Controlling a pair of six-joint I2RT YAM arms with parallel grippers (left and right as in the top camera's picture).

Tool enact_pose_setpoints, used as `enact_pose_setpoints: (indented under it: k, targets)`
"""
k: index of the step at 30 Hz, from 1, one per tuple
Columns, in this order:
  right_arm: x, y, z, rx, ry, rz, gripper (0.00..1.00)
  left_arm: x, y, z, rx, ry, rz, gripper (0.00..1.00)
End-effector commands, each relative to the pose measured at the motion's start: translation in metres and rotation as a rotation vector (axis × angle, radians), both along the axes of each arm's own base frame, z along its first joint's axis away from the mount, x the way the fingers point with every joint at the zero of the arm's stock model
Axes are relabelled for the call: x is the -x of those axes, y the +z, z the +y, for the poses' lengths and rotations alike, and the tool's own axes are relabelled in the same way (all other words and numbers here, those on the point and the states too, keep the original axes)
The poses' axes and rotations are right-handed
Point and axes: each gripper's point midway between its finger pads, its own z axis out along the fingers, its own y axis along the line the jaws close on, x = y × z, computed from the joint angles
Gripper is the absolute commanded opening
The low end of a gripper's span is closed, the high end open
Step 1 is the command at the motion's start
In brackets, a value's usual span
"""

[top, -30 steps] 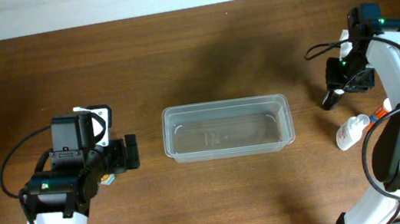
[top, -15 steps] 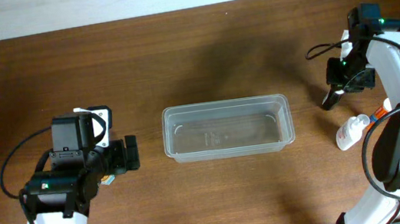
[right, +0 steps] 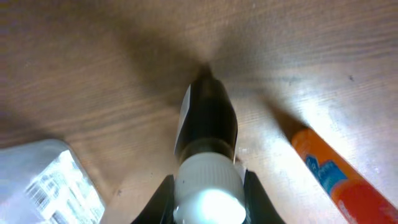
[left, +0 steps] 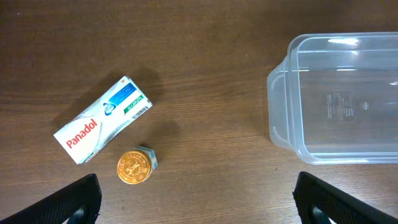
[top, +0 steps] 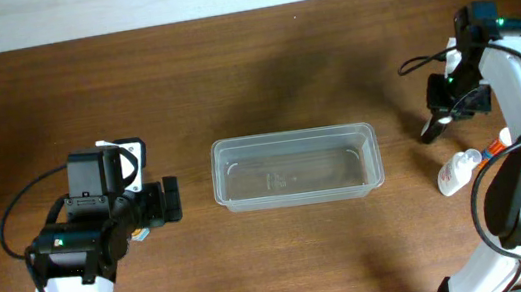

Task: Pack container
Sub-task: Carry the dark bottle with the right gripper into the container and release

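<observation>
Next, my right gripper lets go of the dark bottle inside the clear plastic container's half (top: pixel 321 158) nearest the white bottle.
The clear plastic container (top: pixel 299 193) lies empty at mid-table and also shows in the left wrist view (left: pixel 283 127). My right gripper (right: pixel 208 190) is shut on a dark bottle (right: pixel 208 118) with a white cap, which points down at the table. In the overhead view this gripper (top: pixel 431 126) is right of the container. My left gripper (left: pixel 199 208) (top: pixel 171 198) is open and empty, left of the container. A white Panadol box (left: pixel 102 120) and a small gold-lidded jar (left: pixel 135 167) lie on the table in front of it.
A white bottle (top: pixel 456 172) lies on the table below the right gripper. An orange tube (right: pixel 336 180) lies beside it, also seen from overhead (top: pixel 493 148). A pale blurred object (right: pixel 50 180) is at the right wrist view's lower left.
The upper part of the right arm has shifted very slightly to the right. Nothing else has visibly changed.
</observation>
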Motion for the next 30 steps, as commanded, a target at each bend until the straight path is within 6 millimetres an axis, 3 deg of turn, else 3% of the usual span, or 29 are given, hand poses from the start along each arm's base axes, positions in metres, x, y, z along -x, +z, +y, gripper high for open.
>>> enact_pose_setpoints:
  k: [1,4,7,12,15,18,21,27,30]
  targets:
    - [-0.015,0.052,0.013,0.007,0.038,-0.127,0.13,-0.004,0.008,-0.002,0.020,0.002,-0.020,0.99]
    - [-0.005,0.089,0.031,0.003,0.097,-0.171,0.13,-0.004,0.008,-0.002,0.020,0.002,-0.020,0.99]
    - [0.009,0.114,0.054,-0.021,0.144,-0.207,0.13,-0.004,0.008,-0.001,0.020,0.003,-0.020,0.99]
    - [0.032,0.146,0.099,-0.053,0.254,-0.274,0.13,-0.004,0.008,-0.002,0.020,0.002,-0.020,0.99]
    - [0.041,0.154,0.127,-0.072,0.317,-0.296,0.13,-0.004,0.008,-0.002,0.020,0.002,-0.020,0.99]
    - [0.046,0.148,0.149,-0.090,0.340,-0.274,0.13,-0.004,0.008,-0.002,0.020,0.002,-0.020,1.00]
    - [0.047,0.118,0.170,-0.105,0.346,-0.222,0.13,-0.004,0.008,-0.002,0.020,0.002,-0.020,0.99]
    - [0.045,0.052,0.172,-0.101,0.352,-0.175,0.13,-0.004,0.008,-0.002,0.020,0.002,-0.020,0.99]
    - [0.040,0.029,0.167,-0.068,0.352,-0.189,0.13,-0.004,0.008,-0.002,0.020,0.002,-0.020,0.99]
